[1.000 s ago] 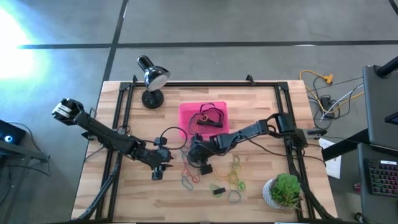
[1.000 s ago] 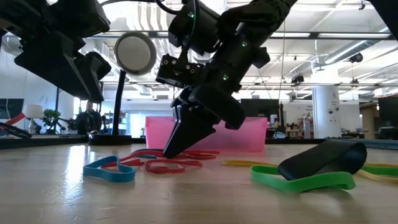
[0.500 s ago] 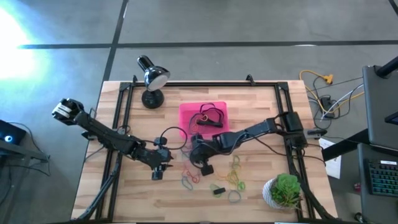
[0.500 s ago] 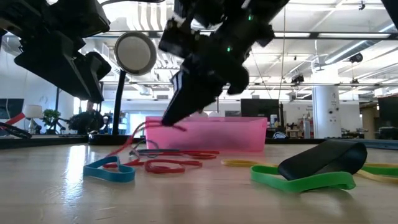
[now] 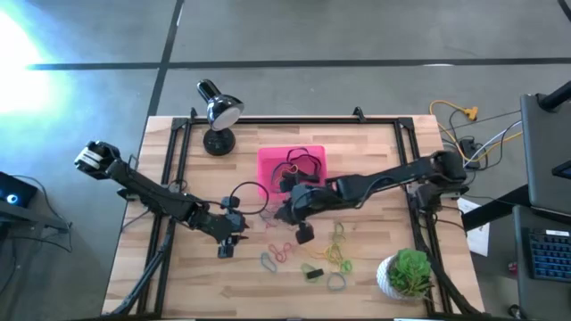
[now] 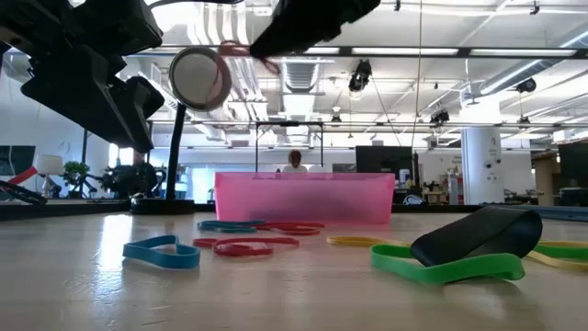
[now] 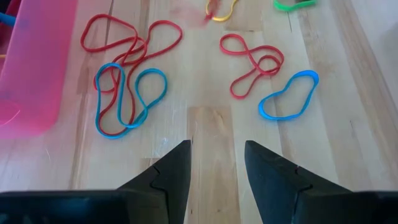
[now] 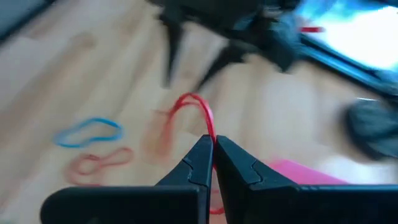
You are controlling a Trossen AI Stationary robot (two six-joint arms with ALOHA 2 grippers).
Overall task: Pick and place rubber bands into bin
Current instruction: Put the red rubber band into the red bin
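I should let go of the red rubber band, now high above the table near the bin, with my right gripper on the rubber bands in the middle of the pink bin (image 5: 299, 171).
My right gripper (image 8: 212, 146) is shut on a red rubber band (image 8: 194, 107), high above the table just near of the pink bin (image 5: 268, 160); it also shows at the top of the low view (image 6: 266, 41). The bin holds black and red bands (image 5: 299, 168). More bands in red, blue, green and yellow lie flat on the wood (image 5: 278, 254) (image 6: 243, 245). My left gripper (image 7: 217, 155) is open and empty, a little above the table to the left of these bands (image 5: 225, 245). My right gripper pinches the red band between its two fingertips, at one spot of the loop (image 8: 211, 135). The rest of the loop sticks out past the fingertips (image 6: 246, 52), slack. The band is lifted clear of the table.
A black desk lamp (image 5: 217, 111) stands at the far left of the table, and a white pot with a green plant (image 5: 406, 275) at the near right. A small black piece (image 6: 478, 234) lies on a green band. The cable of my left arm arches in the air left of the bin.
My right gripper has risen from the table, where its fingertips stood among the bands, and has drawn one red band up with it. Half a second ago the band still reached down to the wood; now it is lifted clear. The gripper has also gone a little toward the bin.
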